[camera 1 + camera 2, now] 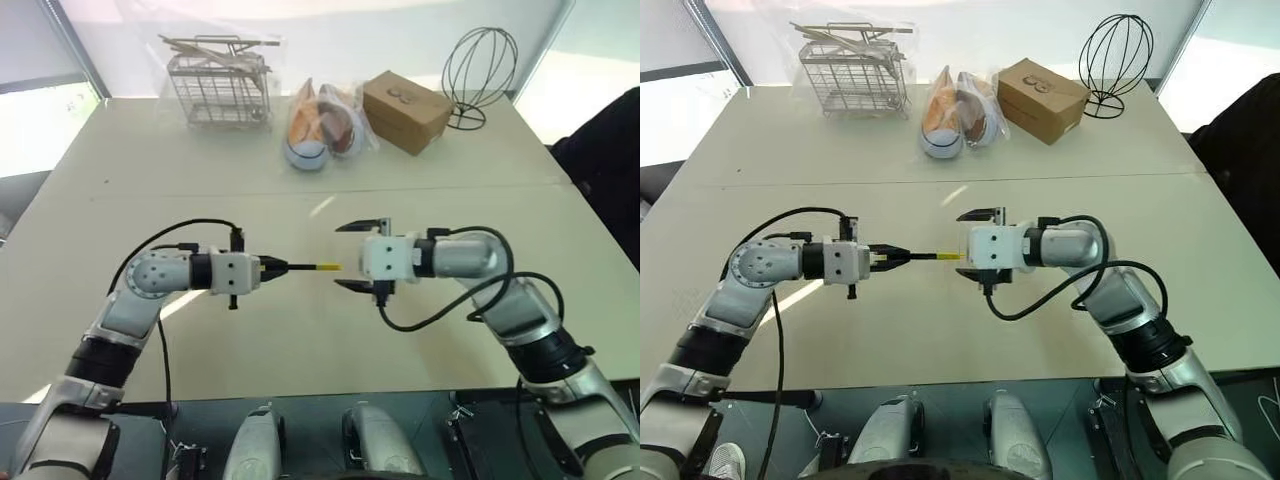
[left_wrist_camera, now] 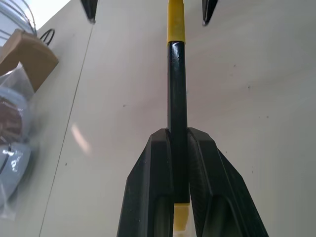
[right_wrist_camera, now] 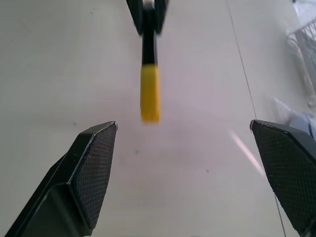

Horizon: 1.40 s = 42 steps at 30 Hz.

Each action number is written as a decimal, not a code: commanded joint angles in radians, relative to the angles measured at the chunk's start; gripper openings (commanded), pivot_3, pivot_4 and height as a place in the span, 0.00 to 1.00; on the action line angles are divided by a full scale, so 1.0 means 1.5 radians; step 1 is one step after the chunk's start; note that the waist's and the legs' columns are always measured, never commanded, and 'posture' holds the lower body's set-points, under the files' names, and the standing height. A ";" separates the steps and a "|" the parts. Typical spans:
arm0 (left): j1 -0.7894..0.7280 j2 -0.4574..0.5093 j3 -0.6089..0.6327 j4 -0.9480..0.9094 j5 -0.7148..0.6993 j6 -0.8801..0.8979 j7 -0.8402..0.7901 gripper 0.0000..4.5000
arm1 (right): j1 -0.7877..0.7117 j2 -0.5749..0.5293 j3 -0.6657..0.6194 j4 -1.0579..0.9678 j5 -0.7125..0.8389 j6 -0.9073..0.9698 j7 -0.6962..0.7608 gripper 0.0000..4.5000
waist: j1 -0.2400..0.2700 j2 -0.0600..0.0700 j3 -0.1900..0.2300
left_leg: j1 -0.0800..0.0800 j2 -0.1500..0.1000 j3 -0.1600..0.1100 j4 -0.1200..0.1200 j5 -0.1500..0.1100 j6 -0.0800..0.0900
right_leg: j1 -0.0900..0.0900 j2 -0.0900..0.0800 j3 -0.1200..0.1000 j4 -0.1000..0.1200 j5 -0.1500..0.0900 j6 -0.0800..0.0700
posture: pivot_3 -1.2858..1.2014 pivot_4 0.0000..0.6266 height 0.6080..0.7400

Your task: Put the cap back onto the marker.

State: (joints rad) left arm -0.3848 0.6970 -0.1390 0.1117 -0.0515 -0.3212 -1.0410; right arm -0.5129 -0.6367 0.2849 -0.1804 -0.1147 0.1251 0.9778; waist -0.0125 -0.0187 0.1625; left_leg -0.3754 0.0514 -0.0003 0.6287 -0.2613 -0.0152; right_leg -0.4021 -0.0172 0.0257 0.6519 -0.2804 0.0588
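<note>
My left gripper sets the black marker on the table just this side of the seam [image 1: 217, 242], facing the wire basket, next. The marker is still held level above the table.
My left gripper [image 1: 272, 268] is shut on the slim black marker [image 1: 298, 267], held level above the table and pointing toward my right hand. The yellow cap [image 1: 328, 267] sits on the marker's far end, in line with the barrel. In the left wrist view the marker [image 2: 177, 98] runs straight out from between the fingers, and the cap [image 2: 176, 24] joins it without a gap. My right gripper [image 1: 340, 256] stands open, its fingertips one above and one below the cap's end, touching nothing. The right wrist view shows the cap [image 3: 150, 94] just ahead of the wide-spread fingers [image 3: 94, 163].
At the table's far side stand a wire basket [image 1: 218, 85] with pale wooden sticks, bagged shoes [image 1: 322, 125], a cardboard box [image 1: 405, 110] and a black wire head-shaped stand [image 1: 480, 70]. A seam crosses the pale table [image 1: 300, 190]. Something dark sits at the right edge [image 1: 605, 150].
</note>
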 commanded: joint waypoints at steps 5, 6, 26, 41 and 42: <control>0.066 0.034 0.095 -0.074 -0.048 0.201 0.066 0.00 | 0.030 -0.024 -0.050 -0.012 0.009 0.023 -0.025 0.99 | -0.003 0.000 0.000 | 0.000 0.000 0.000 0.000 0.000 0.000 | 0.000 0.000 0.000 0.000 0.000 0.000 | 0.52 0.24 1.00; 0.084 0.033 0.114 -0.090 -0.056 0.260 0.090 0.00 | 0.039 -0.023 -0.052 -0.015 0.008 0.026 -0.032 0.99 | -0.003 0.000 0.000 | 0.000 0.000 0.000 0.000 0.000 0.000 | 0.000 0.000 0.000 0.000 0.000 0.000 | 0.52 0.24 1.00; 0.007 -0.171 0.274 -0.185 -0.142 0.827 0.479 0.30 | 0.066 0.005 -0.033 -0.016 -0.015 0.050 -0.097 1.00 | -0.001 -0.001 0.000 | 0.001 0.000 -0.003 0.001 0.000 0.000 | 0.003 0.000 -0.001 0.000 0.000 0.000 | 0.52 0.24 1.00; 0.045 -0.144 0.303 -0.275 -0.182 0.793 0.455 0.99 | 0.100 0.030 -0.066 -0.045 0.016 0.109 -0.130 1.00 | -0.002 -0.001 0.000 | 0.001 0.000 -0.002 0.000 0.000 -0.001 | 0.003 -0.002 -0.001 -0.001 0.000 0.000 | 0.52 0.24 1.00; 0.062 -0.142 0.307 -0.293 -0.181 0.781 0.454 0.99 | 0.109 0.041 -0.076 -0.055 0.026 0.134 -0.141 1.00 | -0.002 -0.001 0.000 | 0.001 0.000 -0.002 0.000 0.000 -0.001 | 0.003 -0.002 -0.001 -0.001 0.000 0.000 | 0.52 0.24 1.00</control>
State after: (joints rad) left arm -0.3104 0.4617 0.2884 -0.2602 -0.3169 0.8912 -0.3541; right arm -0.3566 -0.5936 0.2200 -0.2057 -0.1078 0.2834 0.7955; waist -0.0149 -0.0201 0.1625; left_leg -0.3733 0.0509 -0.0036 0.6287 -0.2609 -0.0162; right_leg -0.3979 -0.0202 0.0251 0.6510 -0.2803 0.0586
